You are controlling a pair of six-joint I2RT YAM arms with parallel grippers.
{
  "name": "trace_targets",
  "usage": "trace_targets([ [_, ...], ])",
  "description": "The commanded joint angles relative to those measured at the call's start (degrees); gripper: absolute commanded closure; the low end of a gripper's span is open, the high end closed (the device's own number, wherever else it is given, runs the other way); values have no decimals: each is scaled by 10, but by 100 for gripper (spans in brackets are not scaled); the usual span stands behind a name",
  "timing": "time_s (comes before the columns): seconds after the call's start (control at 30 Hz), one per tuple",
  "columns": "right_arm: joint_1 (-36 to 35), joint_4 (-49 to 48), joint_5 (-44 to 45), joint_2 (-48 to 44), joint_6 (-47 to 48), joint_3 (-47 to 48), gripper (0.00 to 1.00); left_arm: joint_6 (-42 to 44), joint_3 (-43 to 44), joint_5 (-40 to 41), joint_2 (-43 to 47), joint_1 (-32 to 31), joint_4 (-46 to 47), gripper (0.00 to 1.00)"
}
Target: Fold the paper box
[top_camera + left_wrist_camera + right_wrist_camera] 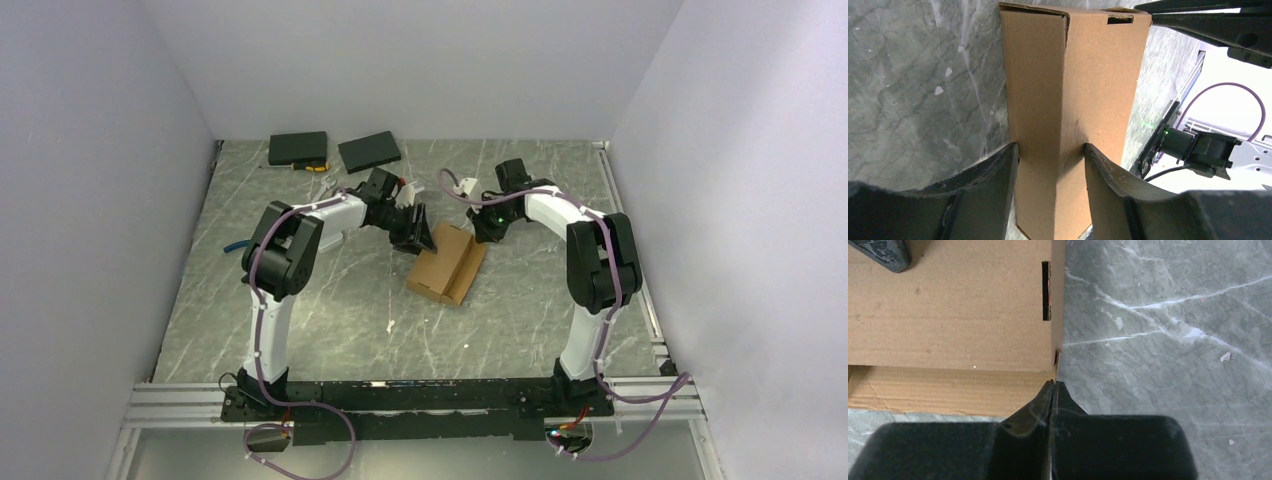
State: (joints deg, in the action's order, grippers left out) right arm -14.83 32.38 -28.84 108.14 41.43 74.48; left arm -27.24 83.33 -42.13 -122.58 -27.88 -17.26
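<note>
The small flap's tip hits the end panel's corner, so next my right gripper opens, backs away and regrips the flap's loose edge (1056,374) at a turned angle.
The paper box (447,262) is a brown cardboard carton, partly folded, lying mid-table. My left gripper (412,232) is at its far left end. In the left wrist view the box (1068,90) runs away from the camera with a raised fold line, and my left gripper (1052,150) has a finger pressed on each side of that fold. My right gripper (487,228) is at the box's far right corner. In the right wrist view it (1053,384) is shut, tips touching the corner of a slotted panel (948,310).
Two black flat slabs (298,149) (369,151) lie at the back left, with a small yellow item (316,167) in front of the left one. White walls enclose the grey marble table (330,300) on three sides. A metal rail (400,395) runs along the near edge.
</note>
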Motion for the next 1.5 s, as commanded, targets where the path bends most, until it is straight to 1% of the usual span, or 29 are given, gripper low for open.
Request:
trace_targets([
  [0.0, -19, 8, -53, 17, 16, 45, 98, 45, 9, 16, -35, -17, -42, 45],
  [0.1, -20, 2, -48, 23, 3, 49, 98, 47, 15, 15, -38, -16, -46, 45],
  [0.3, -20, -24, -52, 31, -56, 47, 97, 33, 10, 22, -36, -16, -38, 45],
  [0.4, -13, -19, -64, 27, -59, 43, 94, 21, 0, 29, -28, -16, -30, 44],
  [0.6, 15, -9, -89, -6, -62, 28, 83, 7, -13, 37, -20, -7, -19, 44],
  [0.73, 22, -5, -98, -19, -64, 16, 76, 4, -16, 36, -17, -5, -17, 44],
  [1.03, 54, 11, -131, -50, -76, 9, 69, -1, -19, 37, -11, -3, -12, 43],
  [1.17, 80, -1, -146, -66, -110, -4, 68, -2, -17, 37, -9, -3, -12, 43],
  [1.3, 108, -29, -150, -79, -170, -36, 69, -2, -17, 37, -7, -3, -12, 43],
  [1.37, 114, -45, -136, -79, -216, -52, 73, -3, -18, 36, -7, -3, -10, 43],
  [1.47, 120, -56, -145, -77, -260, -80, 75, -4, -21, 35, -7, -3, -4, 43],
])
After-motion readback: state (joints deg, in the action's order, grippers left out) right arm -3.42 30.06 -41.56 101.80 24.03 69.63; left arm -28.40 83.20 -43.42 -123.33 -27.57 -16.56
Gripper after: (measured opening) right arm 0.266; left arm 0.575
